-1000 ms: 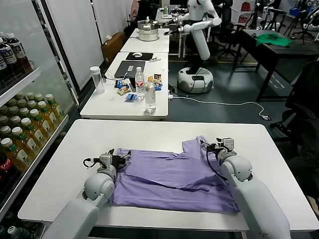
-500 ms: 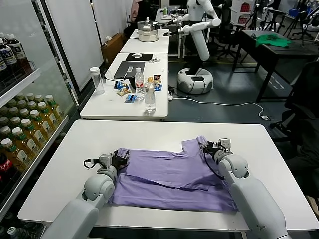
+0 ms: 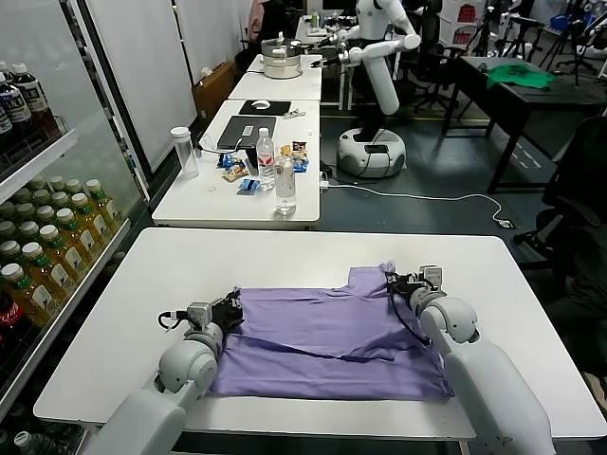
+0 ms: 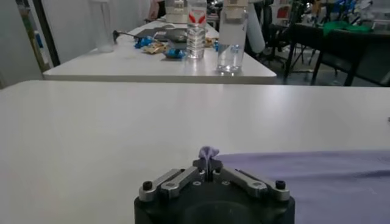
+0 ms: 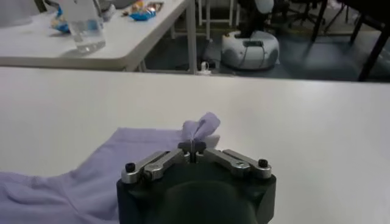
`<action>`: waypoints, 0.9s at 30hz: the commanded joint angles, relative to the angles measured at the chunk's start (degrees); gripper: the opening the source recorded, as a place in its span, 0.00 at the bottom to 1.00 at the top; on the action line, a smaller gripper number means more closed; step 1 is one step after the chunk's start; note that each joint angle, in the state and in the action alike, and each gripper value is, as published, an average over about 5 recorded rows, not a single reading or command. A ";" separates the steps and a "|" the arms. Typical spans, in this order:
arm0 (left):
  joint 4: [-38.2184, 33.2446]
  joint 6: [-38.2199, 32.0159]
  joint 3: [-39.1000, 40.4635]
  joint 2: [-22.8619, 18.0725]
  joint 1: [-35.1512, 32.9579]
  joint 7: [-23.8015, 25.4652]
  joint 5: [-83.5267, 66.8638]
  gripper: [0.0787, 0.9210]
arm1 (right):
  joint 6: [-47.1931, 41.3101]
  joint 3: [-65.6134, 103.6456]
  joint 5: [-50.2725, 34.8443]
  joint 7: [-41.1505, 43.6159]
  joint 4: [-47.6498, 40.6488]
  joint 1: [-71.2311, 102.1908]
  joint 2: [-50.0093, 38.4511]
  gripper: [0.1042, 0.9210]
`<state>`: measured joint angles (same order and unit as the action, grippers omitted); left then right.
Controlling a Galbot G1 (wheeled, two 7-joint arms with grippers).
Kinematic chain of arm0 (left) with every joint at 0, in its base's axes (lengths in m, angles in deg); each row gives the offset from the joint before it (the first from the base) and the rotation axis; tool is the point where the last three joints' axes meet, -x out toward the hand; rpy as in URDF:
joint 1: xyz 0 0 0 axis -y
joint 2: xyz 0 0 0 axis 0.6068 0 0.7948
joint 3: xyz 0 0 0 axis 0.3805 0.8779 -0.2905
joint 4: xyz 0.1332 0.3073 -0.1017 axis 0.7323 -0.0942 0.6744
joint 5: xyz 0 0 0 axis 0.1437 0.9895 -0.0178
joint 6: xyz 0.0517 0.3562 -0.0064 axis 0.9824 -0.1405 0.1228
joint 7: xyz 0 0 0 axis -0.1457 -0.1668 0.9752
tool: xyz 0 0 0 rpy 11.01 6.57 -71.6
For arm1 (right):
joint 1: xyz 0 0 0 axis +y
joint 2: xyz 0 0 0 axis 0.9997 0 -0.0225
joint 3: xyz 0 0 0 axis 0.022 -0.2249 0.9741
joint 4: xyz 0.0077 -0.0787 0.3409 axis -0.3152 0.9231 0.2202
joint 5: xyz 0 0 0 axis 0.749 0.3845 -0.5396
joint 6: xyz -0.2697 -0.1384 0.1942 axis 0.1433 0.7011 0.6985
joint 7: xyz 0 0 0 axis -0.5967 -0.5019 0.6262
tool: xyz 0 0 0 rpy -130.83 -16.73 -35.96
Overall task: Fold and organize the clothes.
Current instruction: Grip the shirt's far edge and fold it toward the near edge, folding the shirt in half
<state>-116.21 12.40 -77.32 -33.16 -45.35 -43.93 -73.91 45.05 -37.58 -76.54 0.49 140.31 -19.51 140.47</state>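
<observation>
Next, I set the T-shirt's far corner down with my left gripper on the lavender T-shirt's near half (image 3: pixel 227 356) by its side edge.
The clothes, a lavender T-shirt (image 3: pixel 327 336), lie spread on the white table (image 3: pixel 285 256) in the head view. My left gripper (image 3: pixel 232 303) is shut on the shirt's far left corner. A small tuft of lavender cloth (image 4: pixel 209 152) sticks up between its jaws in the left wrist view, with the rest of the shirt (image 4: pixel 317 176) lying beside it. My right gripper (image 3: pixel 391 280) is shut on the far right corner by the sleeve. In the right wrist view its jaws (image 5: pixel 193 148) pinch a raised fold of the shirt (image 5: pixel 198 129).
Behind my table stands a second white table (image 3: pixel 237 194) with bottles, snacks and a laptop. A drinks shelf (image 3: pixel 43 237) runs along the left. Another robot (image 3: pixel 375 104) and a dark desk with a green cloth (image 3: pixel 517 76) stand farther back.
Both grippers closed from open onto the shirt's far corners. The far edge of the shirt now lies straighter and flatter, and the left gripper has shifted slightly nearer.
</observation>
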 commanded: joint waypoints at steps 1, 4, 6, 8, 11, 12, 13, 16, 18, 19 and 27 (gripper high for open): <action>-10.98 -2.23 -1.72 2.74 -4.42 -0.04 -1.76 0.02 | 0.42 2.20 0.56 0.38 11.11 3.71 -2.74 0.01; -14.82 -2.06 -2.31 3.67 -6.29 -0.19 -2.36 0.02 | 0.04 4.80 0.14 0.33 16.61 6.91 -4.76 0.01; -16.99 -1.74 -2.80 4.12 -7.74 -0.30 -2.77 0.02 | -0.19 7.23 -0.24 0.25 20.48 10.08 -6.02 0.01; -19.05 -1.44 -3.46 4.54 -9.24 -0.20 -3.05 0.02 | -0.24 10.12 -0.47 0.18 24.23 13.88 -7.11 0.01; -20.94 -1.25 -4.71 4.89 -11.05 0.30 -3.07 0.02 | -0.22 14.52 -0.48 0.06 28.90 19.71 -8.06 0.01; -21.17 -1.20 -5.13 4.91 -11.48 0.46 -3.02 0.02 | -0.21 15.85 -0.45 0.03 30.14 21.42 -8.21 0.01; -21.45 -1.10 -5.62 4.89 -11.94 0.57 -3.01 0.02 | -0.19 17.12 -0.42 0.01 31.35 23.16 -8.24 0.01; -22.61 -0.60 -7.10 4.89 -13.63 0.75 -3.14 0.02 | -0.17 20.21 -0.27 0.01 34.43 27.47 -7.90 0.01; -23.79 -0.24 -7.97 4.99 -15.09 0.82 -3.18 0.02 | -0.17 21.63 -0.11 -0.04 35.88 29.76 -7.44 0.01; -24.46 -0.06 -8.35 5.07 -16.03 0.87 -3.17 0.02 | -0.18 22.34 -0.05 -0.11 36.59 30.90 -7.19 0.01; -28.95 1.29 -11.07 5.17 -24.27 1.42 -2.32 0.02 | -0.22 26.47 1.02 -0.15 40.90 39.88 -5.46 0.01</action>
<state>-139.70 13.36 -85.92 -28.35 -62.07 -42.66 -76.40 44.82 -16.21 -75.56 0.35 174.55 10.76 135.29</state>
